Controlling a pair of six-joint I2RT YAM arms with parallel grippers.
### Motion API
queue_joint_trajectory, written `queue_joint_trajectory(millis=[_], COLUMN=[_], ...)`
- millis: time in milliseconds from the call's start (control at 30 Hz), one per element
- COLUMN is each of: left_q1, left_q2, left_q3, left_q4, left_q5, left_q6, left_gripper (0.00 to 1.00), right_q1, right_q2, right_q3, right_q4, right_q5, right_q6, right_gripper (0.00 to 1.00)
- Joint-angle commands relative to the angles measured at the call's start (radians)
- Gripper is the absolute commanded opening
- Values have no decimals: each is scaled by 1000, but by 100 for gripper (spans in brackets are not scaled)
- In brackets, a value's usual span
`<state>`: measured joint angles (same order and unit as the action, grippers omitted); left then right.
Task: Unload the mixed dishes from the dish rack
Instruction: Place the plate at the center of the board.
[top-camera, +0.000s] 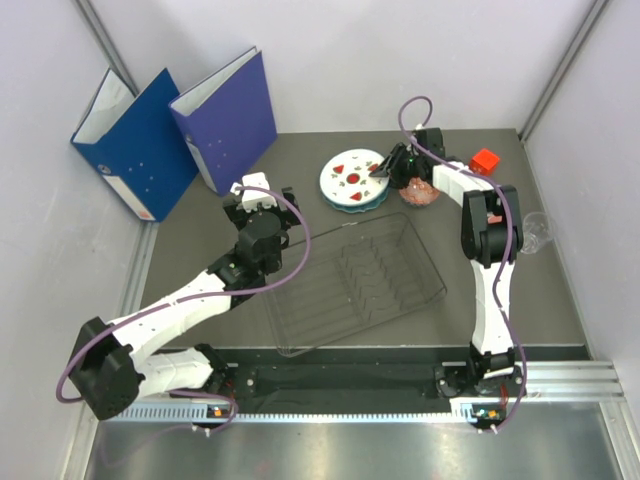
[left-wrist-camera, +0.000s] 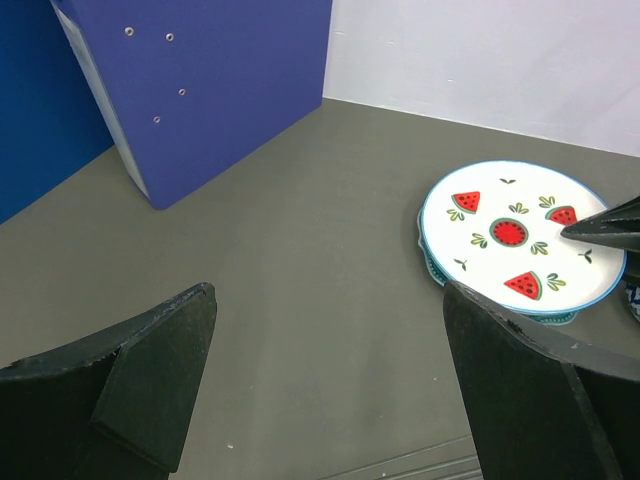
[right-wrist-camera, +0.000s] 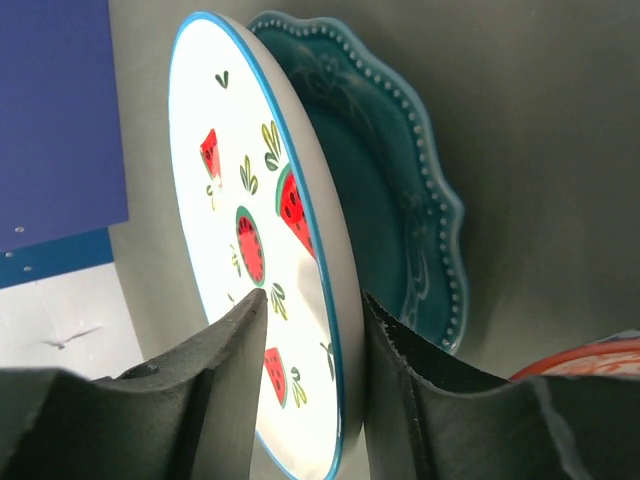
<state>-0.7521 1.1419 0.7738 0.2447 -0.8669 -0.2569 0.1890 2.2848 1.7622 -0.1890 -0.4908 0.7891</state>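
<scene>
My right gripper needs to take hold of the white plate's rim (right-wrist-camera: 336, 255) and move it toward the binders, because the edge of the teal plate sticks out from under the white plate.
The white plate (top-camera: 352, 180) (left-wrist-camera: 520, 235) (right-wrist-camera: 260, 240) with watermelon marks lies on the teal plate (right-wrist-camera: 400, 220) on the table, behind the dish rack (top-camera: 355, 280). My right gripper (top-camera: 385, 170) (right-wrist-camera: 313, 296) straddles the white plate's right rim. Its jaws are parted: one finger stands off the plate's painted face and the other lies against its underside. The small red-patterned bowl (top-camera: 420, 192) (right-wrist-camera: 590, 355) sits just right of the plates. My left gripper (top-camera: 262, 192) (left-wrist-camera: 328, 290) hovers wide open left of the rack, holding nothing. I see no dish in the wire rack.
Two blue binders (top-camera: 140, 140) (top-camera: 225, 120) stand at the back left. A small red block (top-camera: 485, 160) sits at the back right. A clear glass (top-camera: 535, 232) lies by the right wall, beside the right arm.
</scene>
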Motion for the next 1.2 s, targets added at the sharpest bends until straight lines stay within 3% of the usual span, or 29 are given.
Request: queue_joint_trajectory(millis=[0,533,767,867,900,1000,1167], left_q1=[2,2,0,-1,0,-1,-1], left_q2=[4,24,30,30,30,32,38], left_q3=[9,16,18,15,16,13,13], left_q4=[11,13,13,10,10,10,10], left_q5=[11,32,40,42,43,45,48], left_q6=[-7,-12,-15,-19,-18,-21,-25], left_gripper=[99,99,99,99,99,99,99], right_q1=[3,9,10,12,13,18,21], right_q2=[-61,-58,-54,-41,-39,-31,-25], right_q3=[20,120,121,122,120,118,109], right_q4=[26,-116,-106,-90,-84,-75,-55], right_q5=[11,127,101,71,67,55,43], right_q6=[-17,-106,-99,-87,-80,-73,-65], right_gripper=[41,47,47,33,20,5,0])
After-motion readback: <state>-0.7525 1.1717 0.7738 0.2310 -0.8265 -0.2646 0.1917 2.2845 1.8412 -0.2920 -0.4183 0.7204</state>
